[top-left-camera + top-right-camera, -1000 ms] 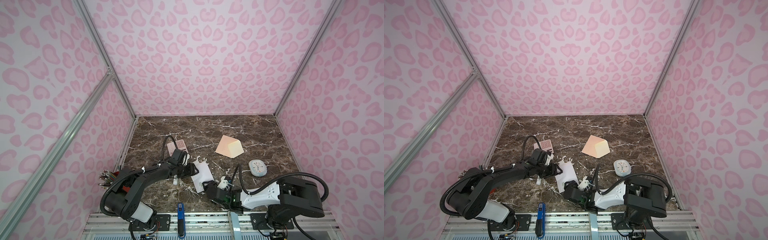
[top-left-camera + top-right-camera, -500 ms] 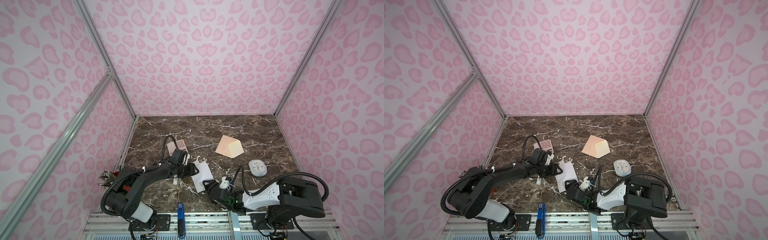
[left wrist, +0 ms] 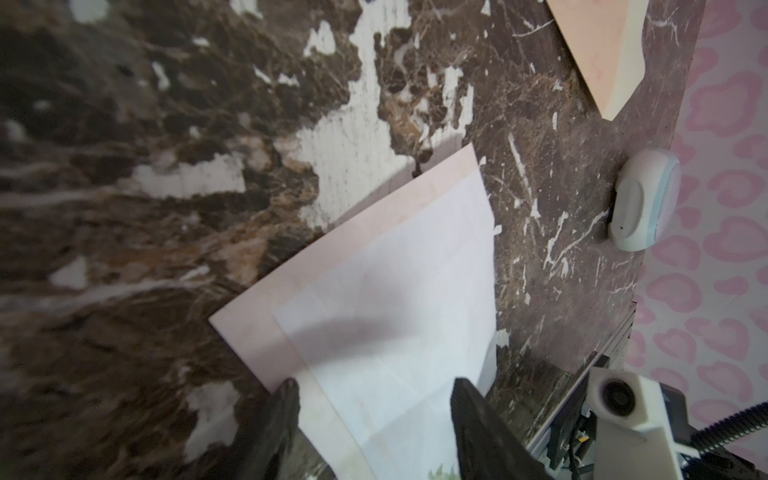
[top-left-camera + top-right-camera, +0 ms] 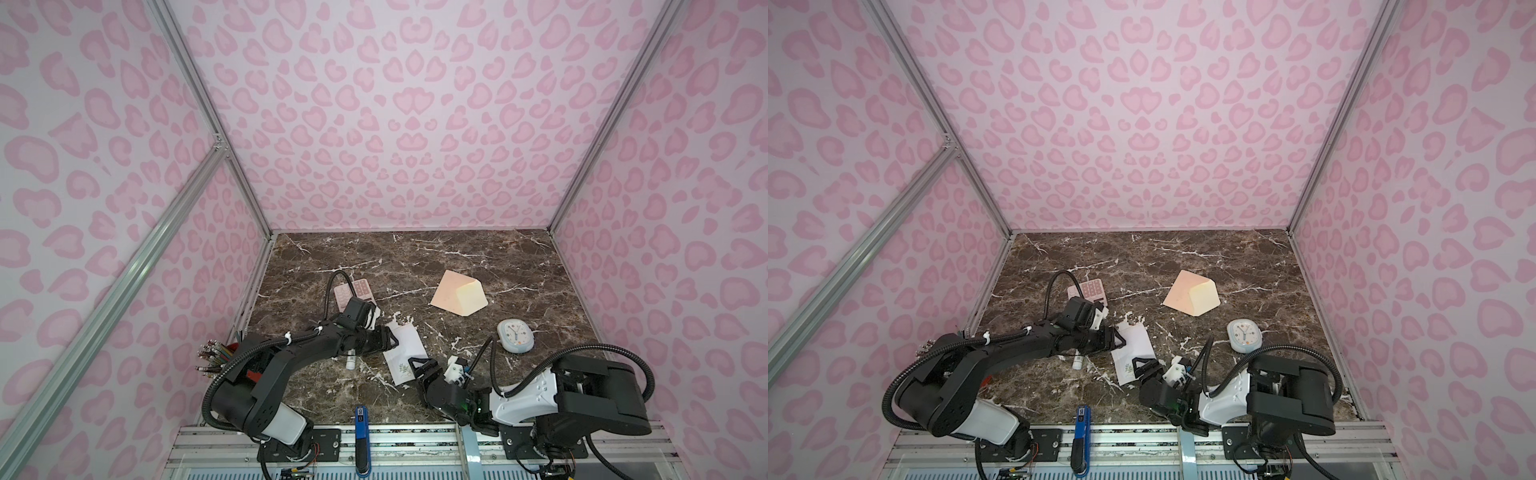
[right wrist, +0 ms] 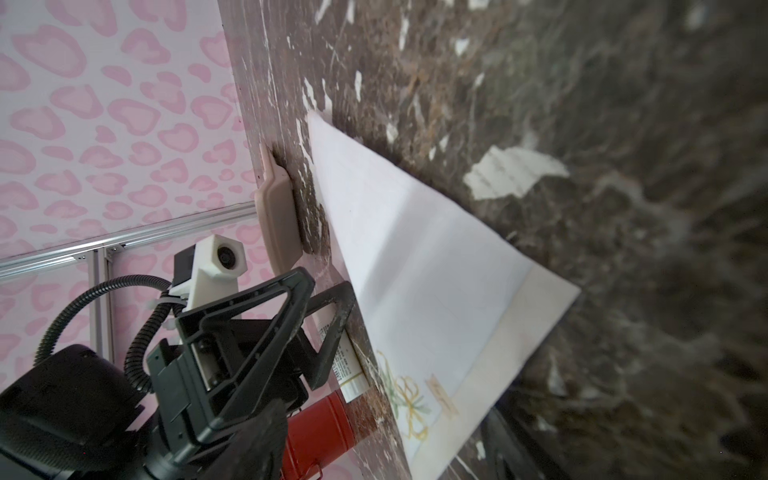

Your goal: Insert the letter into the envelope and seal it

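The letter lies unfolded, with a pale pinkish border around its white middle. Next, my right gripper takes the letter's floral corner (image 5: 428,438) and lifts it off the table.
The letter (image 4: 405,347) (image 4: 1134,345), a white sheet with a greenish floral print at its near corner, lies flat on the marble front of centre. In the wrist views a pale pinkish strip runs along its edges (image 3: 399,291) (image 5: 419,257). My left gripper (image 4: 392,338) (image 3: 376,395) stands open over the sheet's left edge, one finger on each side of it. At the floral corner my right gripper (image 4: 417,365) (image 5: 382,440) is open too, its jaws wide apart. The peach envelope (image 4: 457,297) (image 4: 1192,297) (image 3: 598,54), cream flap folded out, lies apart at the back right.
A pink calculator (image 4: 353,291) lies behind the left gripper. A white tube (image 4: 351,361) lies under the left arm. A pale blue clock (image 4: 515,336) sits at the right. A red holder of pencils (image 4: 216,357) stands at the left wall. A blue tool (image 4: 360,419) rests on the front rail.
My right gripper's jaws have spread wider at the letter's near corner. The left arm, the letter and the envelope have stayed where they were.
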Tool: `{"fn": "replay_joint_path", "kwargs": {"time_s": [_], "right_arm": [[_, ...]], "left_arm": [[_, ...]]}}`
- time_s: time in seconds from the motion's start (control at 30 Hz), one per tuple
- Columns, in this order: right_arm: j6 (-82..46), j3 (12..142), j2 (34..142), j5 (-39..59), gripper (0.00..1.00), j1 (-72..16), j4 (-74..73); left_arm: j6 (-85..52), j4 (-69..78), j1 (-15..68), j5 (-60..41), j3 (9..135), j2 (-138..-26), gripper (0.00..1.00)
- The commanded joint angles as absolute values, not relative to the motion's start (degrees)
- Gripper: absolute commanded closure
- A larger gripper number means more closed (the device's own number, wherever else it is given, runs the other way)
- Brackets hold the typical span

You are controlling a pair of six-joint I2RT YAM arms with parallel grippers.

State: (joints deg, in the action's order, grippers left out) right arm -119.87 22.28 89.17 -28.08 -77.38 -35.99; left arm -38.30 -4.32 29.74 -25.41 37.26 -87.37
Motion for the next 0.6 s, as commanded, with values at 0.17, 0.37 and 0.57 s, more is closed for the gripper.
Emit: {"fn": "replay_joint_path", "kwargs": {"time_s": [0.17, 0.37, 0.57], "right_arm": [[-123.4, 21.3, 88.9, -33.6, 0.22, -78.2, -36.1], [-124.7, 19.8, 91.7, -35.8, 0.23, -79.0, -43.0], [-125.9, 18.7, 94.8, -38.5, 0.30, -80.1, -48.9]], "left_arm": [[-38.0, -7.9, 29.8, -23.2, 36.6, -87.6, 0.38], [-38.0, -8.0, 29.8, -23.2, 36.5, -87.7, 0.38], [-38.0, -8.4, 29.8, -23.1, 36.7, -87.4, 0.38]]}}
